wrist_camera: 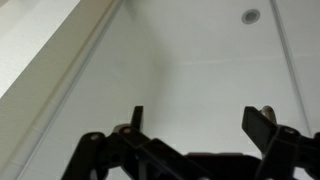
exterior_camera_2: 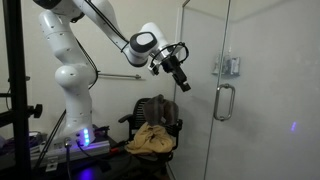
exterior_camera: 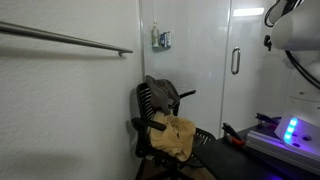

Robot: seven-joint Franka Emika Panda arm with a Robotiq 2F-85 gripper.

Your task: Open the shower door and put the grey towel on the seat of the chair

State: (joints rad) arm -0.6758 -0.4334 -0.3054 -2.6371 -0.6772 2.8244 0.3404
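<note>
The shower door is still shut. My gripper will close on the upper part (exterior_camera: 236,53) of the shower door's metal handle.
The glass shower door (exterior_camera_2: 205,60) is shut; its metal handle (exterior_camera_2: 225,101) shows in both exterior views (exterior_camera: 236,61). A black office chair (exterior_camera: 160,110) stands outside the shower with a grey towel (exterior_camera: 163,92) draped over its backrest and a tan cloth (exterior_camera: 174,136) on its seat; the chair also shows in an exterior view (exterior_camera_2: 158,125). My gripper (exterior_camera_2: 183,80) hangs in the air to the left of the door handle, apart from it, above the chair. In the wrist view the gripper (wrist_camera: 198,118) is open and empty, facing the white shower through the glass.
A metal grab bar (exterior_camera: 65,39) runs along the white wall. A fixture (exterior_camera: 161,39) hangs on the shower wall. The robot base with a blue light (exterior_camera_2: 84,137) stands left of the chair. A black stand (exterior_camera_2: 14,90) is at the far left.
</note>
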